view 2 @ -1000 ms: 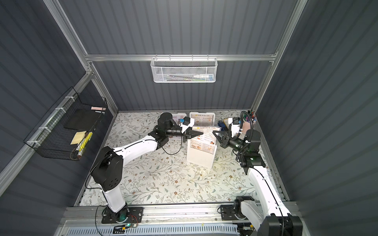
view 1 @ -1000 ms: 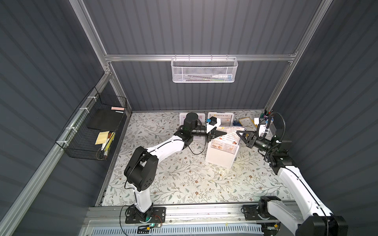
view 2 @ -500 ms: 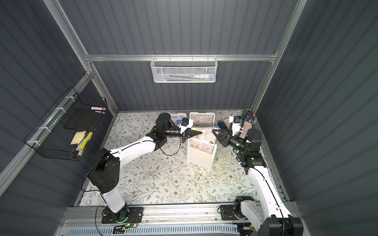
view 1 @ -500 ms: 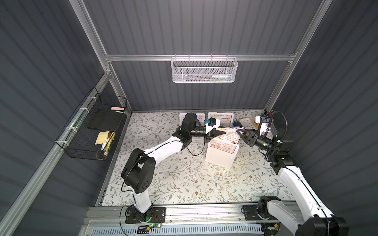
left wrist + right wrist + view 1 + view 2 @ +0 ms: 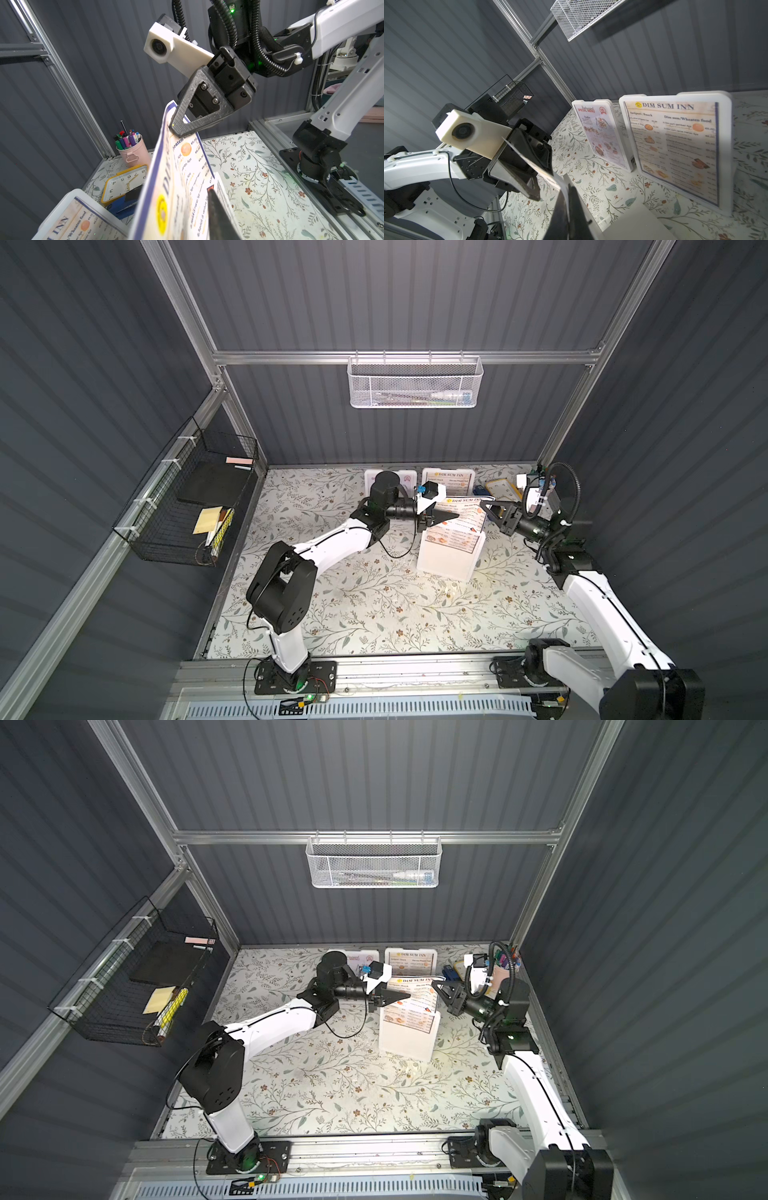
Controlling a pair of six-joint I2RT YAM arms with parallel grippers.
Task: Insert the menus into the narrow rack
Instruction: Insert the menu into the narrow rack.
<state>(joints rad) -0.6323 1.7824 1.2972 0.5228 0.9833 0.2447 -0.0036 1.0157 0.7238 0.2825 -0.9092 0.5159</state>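
Observation:
Next, my left gripper opens and grabs the menu nearer its top edge (image 5: 460, 498) while my right gripper lowers it, because the menu's upper part bows above the rack.
A white "DIM SUM INN" menu (image 5: 459, 526) (image 5: 413, 1004) stands with its lower part inside the white narrow rack (image 5: 446, 562) (image 5: 407, 1040) at mid-table. My right gripper (image 5: 486, 506) (image 5: 173, 126) (image 5: 566, 207) is shut on its upper right corner. My left gripper (image 5: 451, 515) (image 5: 544, 184) is at the upper left edge, its jaws apart with the sheet (image 5: 533, 164) between them. Only one left finger (image 5: 218, 218) shows beside the menu (image 5: 172, 187). Two more menus stand at the back: another DIM SUM INN (image 5: 675, 149) (image 5: 449, 481) and a lavender one (image 5: 600, 135).
A pink pen cup (image 5: 135, 151) and a yellow clock (image 5: 124, 182) sit in the back right corner. A black wire basket (image 5: 195, 506) hangs on the left wall. A white mesh basket (image 5: 415, 381) hangs on the back rail.
My right gripper has barely moved and stays at the menu's top right corner. The left gripper stays at the menu's left edge. The menu remains in the rack.

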